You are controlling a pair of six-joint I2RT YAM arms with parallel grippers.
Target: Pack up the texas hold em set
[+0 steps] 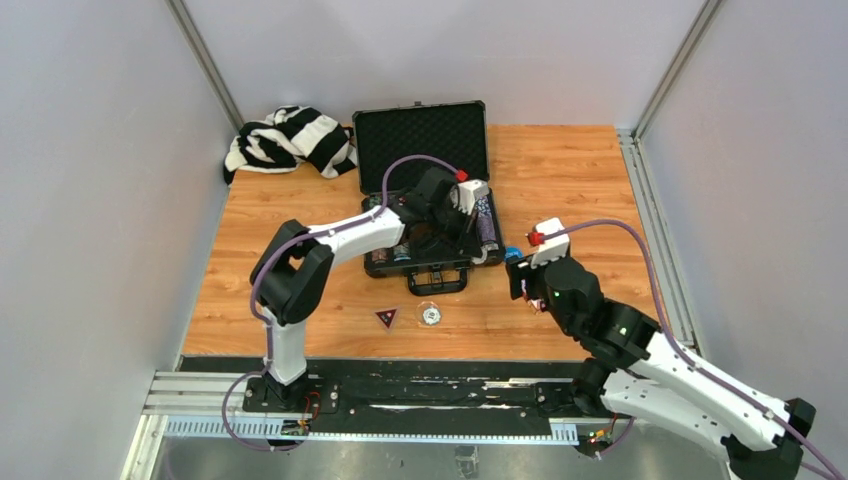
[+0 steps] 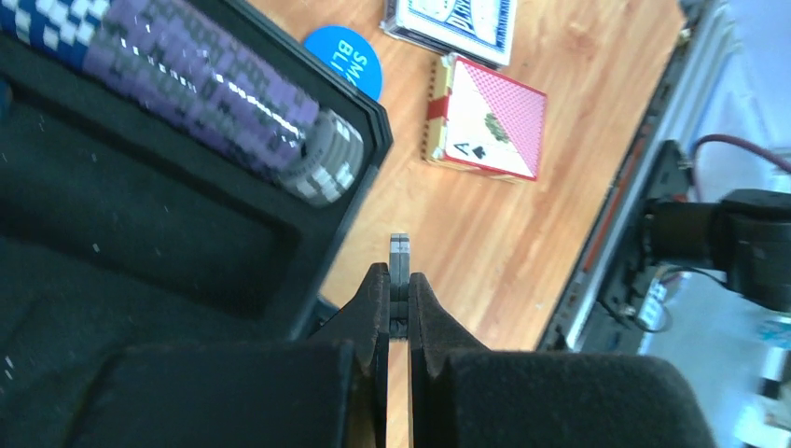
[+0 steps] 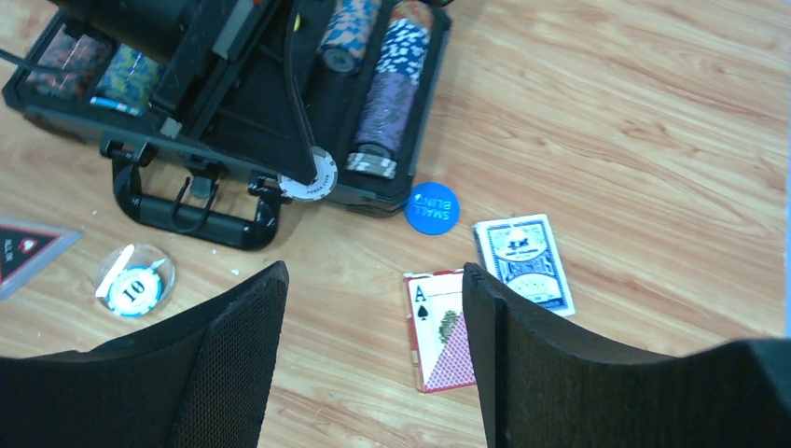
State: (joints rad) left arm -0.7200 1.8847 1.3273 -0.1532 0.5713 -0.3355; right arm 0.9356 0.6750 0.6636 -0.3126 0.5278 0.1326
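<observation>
The grey chips, now held over the case's near corner, will be let go by my left gripper against the grey end of the purple chip row (image 1: 491,247) (image 2: 343,169) in the case.
The black case (image 1: 420,140) of the texas hold em set lies open, with chip stacks (image 3: 384,89) in its foam slots. My left gripper (image 2: 399,275) is shut on grey-white chips (image 2: 399,245) held edge-on, over the case's near right corner (image 1: 472,240). My right gripper (image 3: 373,280) hangs open above the wood, empty, and a red-backed card deck (image 3: 438,327) lies just below its right finger. A blue-backed deck (image 3: 522,261) and a blue round disc (image 3: 433,207) lie to the right of the case.
A black-and-white striped cloth (image 1: 290,140) is bunched at the back left. In front of the case handle (image 1: 437,282) lie a dark triangular marker (image 1: 386,318) and a round chip in a clear capsule (image 3: 133,287). Grey walls close in both sides.
</observation>
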